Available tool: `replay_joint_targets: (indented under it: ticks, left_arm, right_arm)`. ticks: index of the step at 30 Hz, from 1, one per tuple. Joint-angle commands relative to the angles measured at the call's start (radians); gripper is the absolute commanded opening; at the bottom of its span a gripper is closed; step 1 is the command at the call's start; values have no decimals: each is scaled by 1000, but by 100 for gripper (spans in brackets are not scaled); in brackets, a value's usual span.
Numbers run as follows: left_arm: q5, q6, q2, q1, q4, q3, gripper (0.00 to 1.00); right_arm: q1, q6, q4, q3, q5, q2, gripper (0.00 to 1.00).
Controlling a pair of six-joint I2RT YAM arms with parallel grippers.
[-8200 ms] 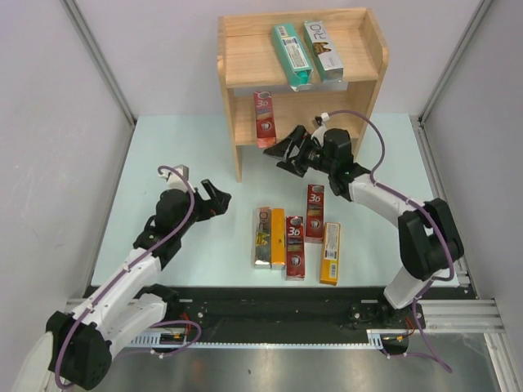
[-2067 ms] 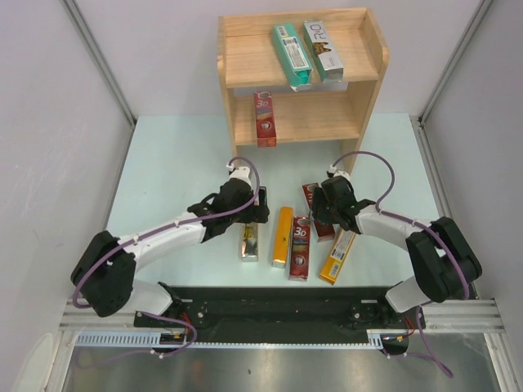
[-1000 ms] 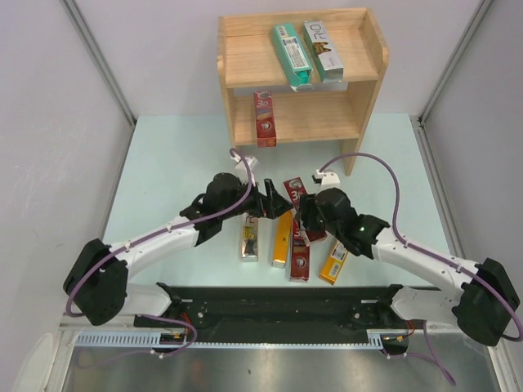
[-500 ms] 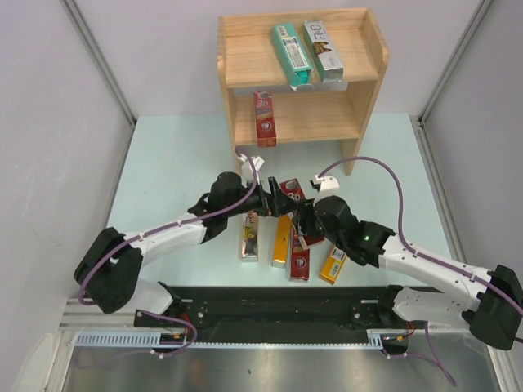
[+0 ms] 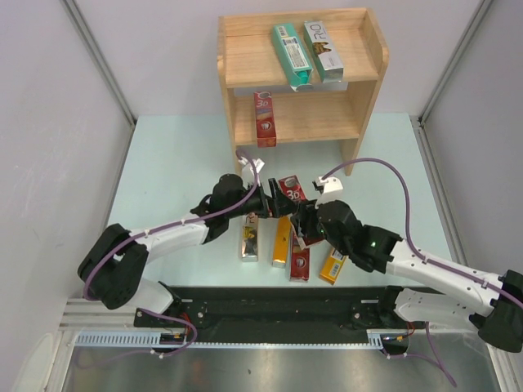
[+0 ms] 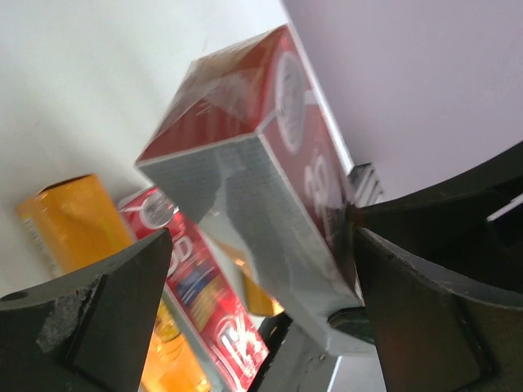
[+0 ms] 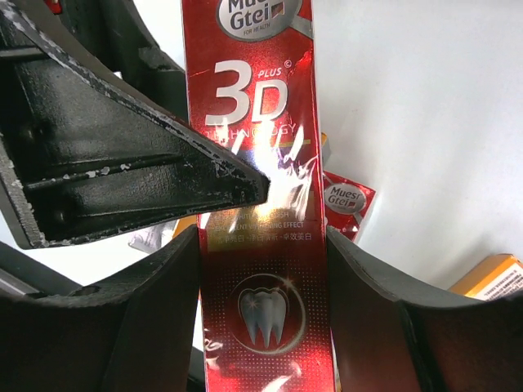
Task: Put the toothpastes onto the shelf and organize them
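The red carton has my right gripper clamped across its middle, so next my left gripper takes the carton to let my right gripper take its near end (image 7: 265,371) before shelving.
My right gripper (image 5: 304,219) (image 7: 261,237) is shut on a red "3D" toothpaste carton (image 5: 290,189) (image 7: 257,204), held tilted above the table. My left gripper (image 5: 275,196) (image 6: 260,224) is open, its jaws standing on either side of that carton's far end (image 6: 270,163); the carton lies close to the right finger (image 6: 433,278). On the table below lie a silver carton (image 5: 249,237), an orange carton (image 5: 283,237), another red carton (image 5: 299,260) and an orange-yellow carton (image 5: 333,263). The wooden shelf (image 5: 364,90) holds a teal carton (image 5: 292,54) and a silver carton (image 5: 323,49) on top, and a red carton (image 5: 264,118) on the lower tier.
Both arms meet over the middle of the pale green table (image 5: 172,163), their purple cables looping above them. Grey walls close in the left and right sides. A black rail (image 5: 278,306) runs along the near edge.
The right gripper has carried the red carton a little left and up. The left gripper has moved right, so its open jaws now stand around the carton's end.
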Motion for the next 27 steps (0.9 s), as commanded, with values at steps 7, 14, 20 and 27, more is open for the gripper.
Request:
replay_joint_targets:
  ticks: [7, 14, 20, 27]
  left_arm:
    - [141, -237, 98, -2, 568, -106, 80]
    - [133, -246, 81, 1, 585, -126, 55]
    - [122, -251, 20, 45, 568, -163, 53]
    - [193, -277, -26, 139, 600, -183, 52]
  right_arm:
    - [32, 19, 119, 57, -9, 12, 39]
    - [35, 17, 142, 57, -44, 46, 44]
    - [33, 13, 142, 57, -49, 44, 66]
    - [-16, 39, 133, 57, -119, 24, 82]
